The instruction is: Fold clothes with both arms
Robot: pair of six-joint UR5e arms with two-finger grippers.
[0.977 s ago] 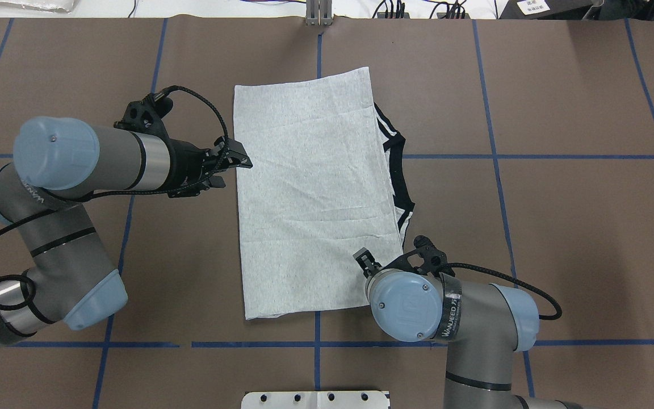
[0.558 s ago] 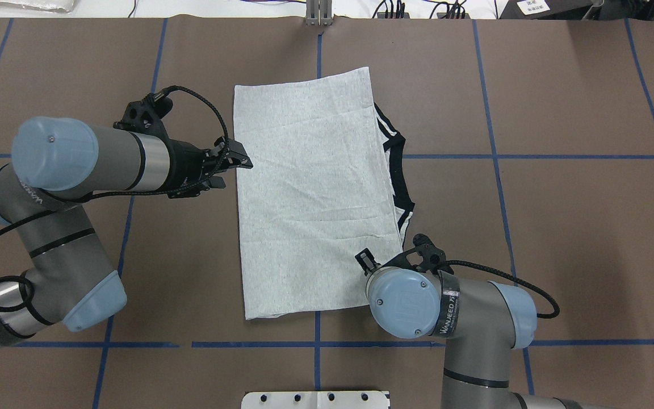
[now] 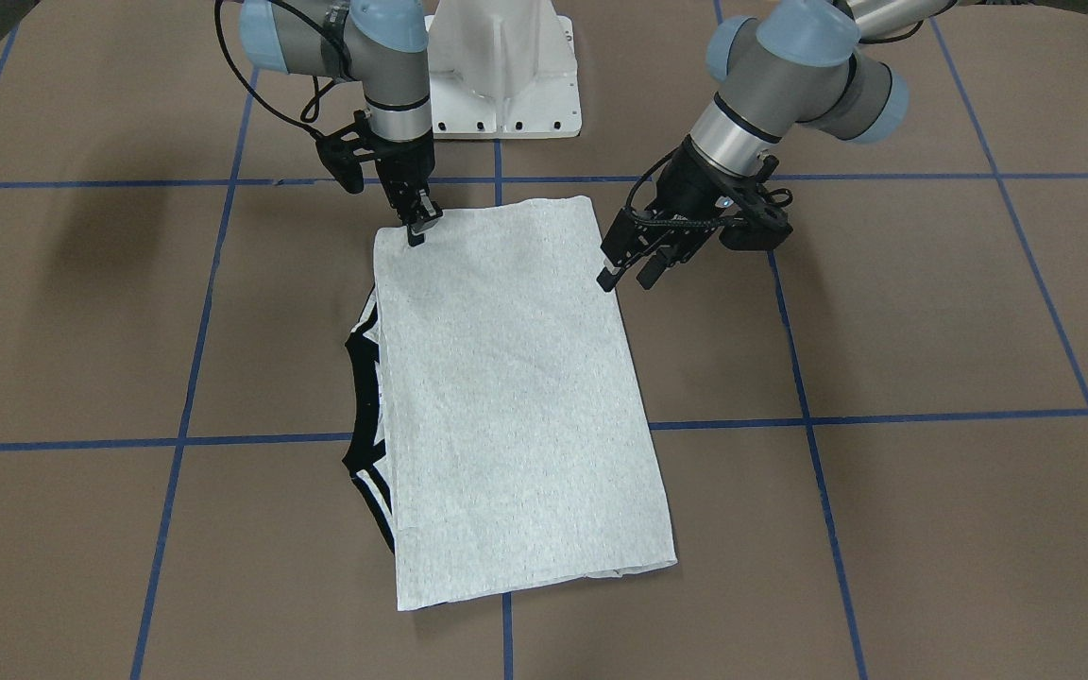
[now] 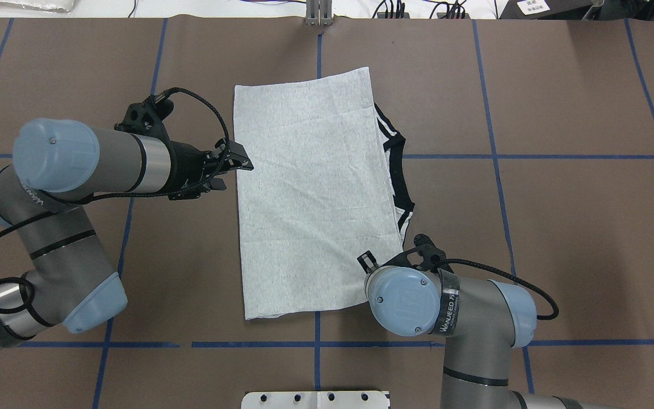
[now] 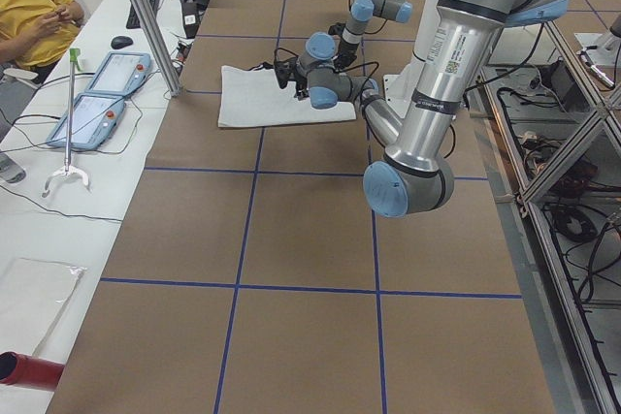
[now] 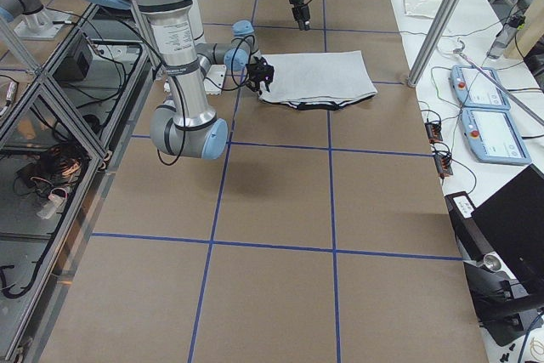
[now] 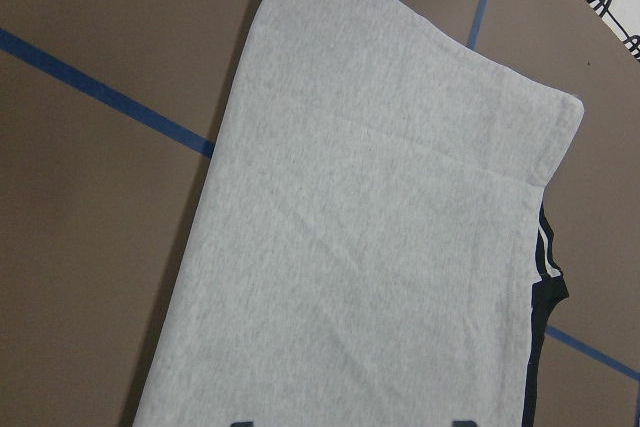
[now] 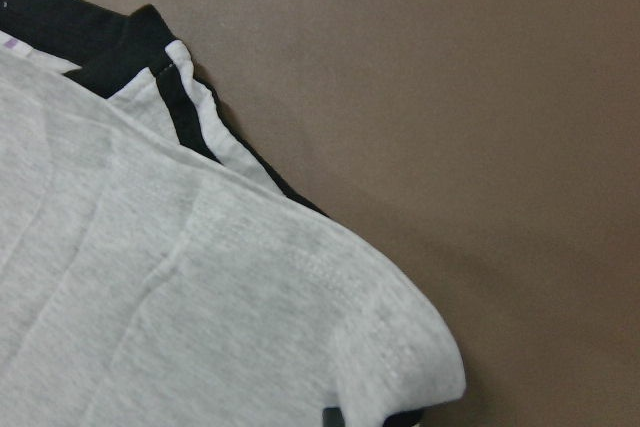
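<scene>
My left gripper is to grab the grey T-shirt next by its near corner (image 3: pixel 586 203), on the long edge opposite the black collar.
The grey T-shirt (image 4: pixel 310 193) lies folded into a long rectangle, plain back up, in mid-table (image 3: pixel 506 397). Its black collar (image 4: pixel 402 176) and striped trim stick out along one long edge (image 3: pixel 362 397). My left gripper (image 4: pixel 233 173) is open and empty, just off the opposite long edge (image 3: pixel 627 277); its wrist view shows the flat shirt (image 7: pixel 380 247). My right gripper (image 3: pixel 421 227) points down at the shirt's near corner beside the trim, mostly hidden under its wrist in the overhead view (image 4: pixel 368 261). Its fingers look closed together. Its wrist view shows that corner (image 8: pixel 300 297) pinched between the fingers.
The white pedestal (image 3: pixel 504 66) stands at the table's near edge between the arms. Blue tape lines cross the brown table (image 4: pixel 531 227). Two teach pendants (image 5: pixel 97 94) lie on a side table, with a seated person in yellow (image 5: pixel 29 7) beyond them.
The right wrist has shifted slightly at the shirt's near corner. The left arm and the shirt look unchanged.
</scene>
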